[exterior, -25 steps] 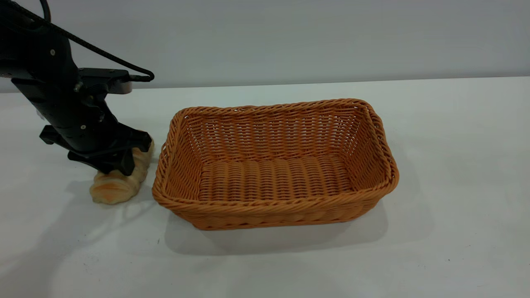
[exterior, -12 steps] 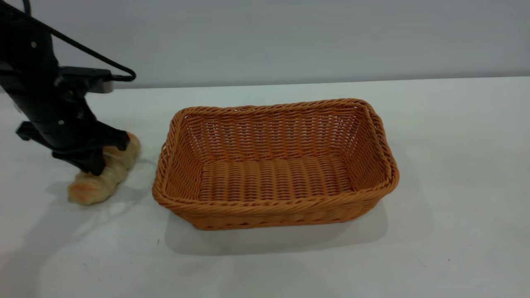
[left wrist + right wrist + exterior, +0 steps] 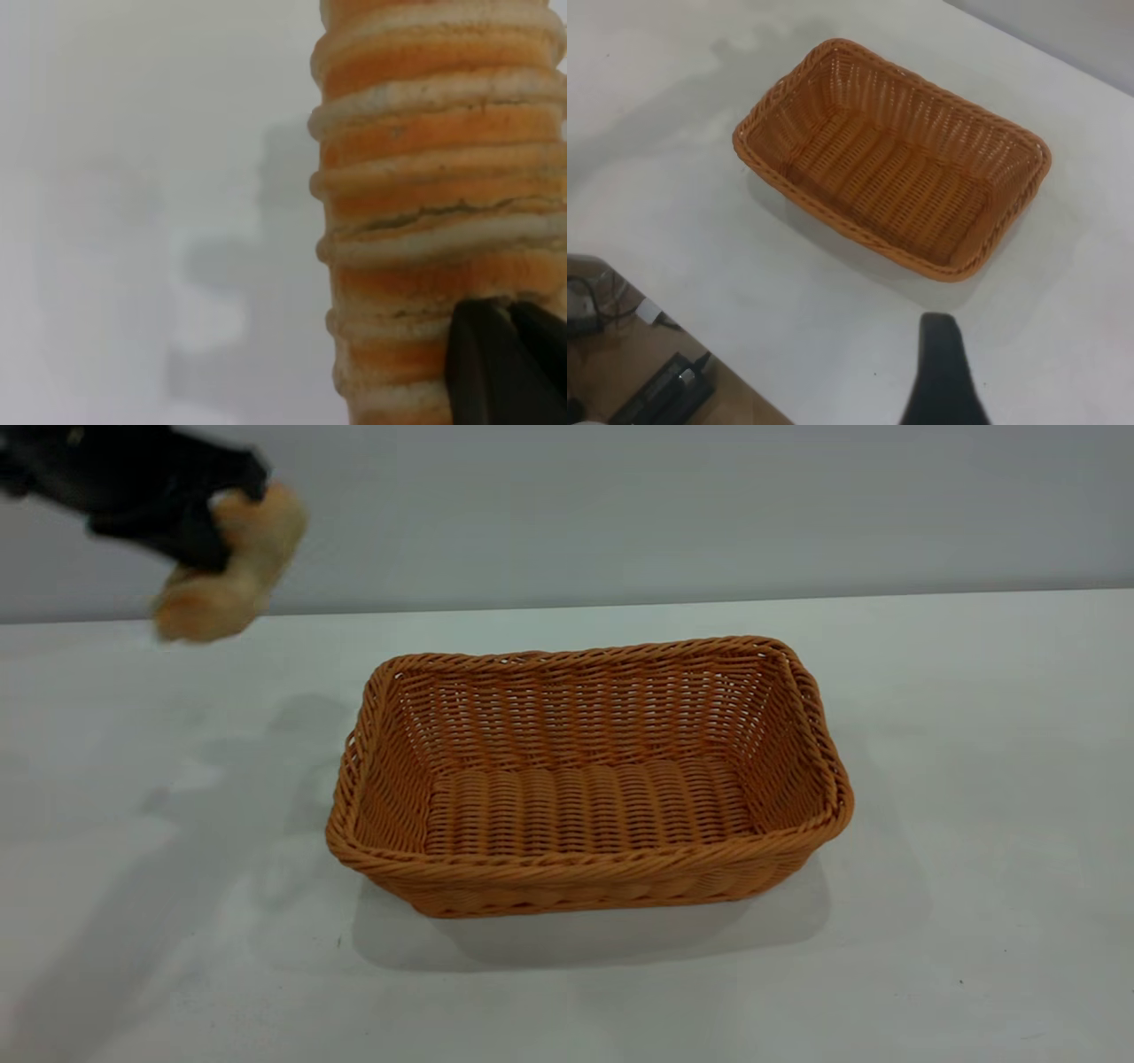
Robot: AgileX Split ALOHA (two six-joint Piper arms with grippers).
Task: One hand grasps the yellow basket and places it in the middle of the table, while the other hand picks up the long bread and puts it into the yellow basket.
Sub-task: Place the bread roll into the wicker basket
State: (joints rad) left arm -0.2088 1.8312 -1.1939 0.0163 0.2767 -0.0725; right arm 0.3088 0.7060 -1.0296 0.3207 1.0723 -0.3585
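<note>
Next, I let go of the long bread with my left gripper slantwise across the bottom of the brown basket, against the basket's back side (image 3: pixel 558 753).
The brown basket (image 3: pixel 585 657) stands empty in the middle of the white table (image 3: pixel 974 735); it also shows in the right wrist view (image 3: pixel 895 177). My left gripper (image 3: pixel 213 540) is shut on the long bread (image 3: pixel 232 571) and holds it high in the air, off the table, to the left of and behind the basket. In the left wrist view the ridged bread (image 3: pixel 425 177) fills one side, with a black fingertip (image 3: pixel 505 372) against it. My right gripper (image 3: pixel 939 363) hovers high over the table beside the basket, apart from it, and shows as one dark shape with no gap.
The table's edge runs through the right wrist view, with cables and a black device (image 3: pixel 656 390) on the floor below it. A grey wall (image 3: pixel 620 505) stands behind the table.
My left gripper, shut on the bread, first slid it left along the table, then lifted it well above the table. The basket has not moved.
</note>
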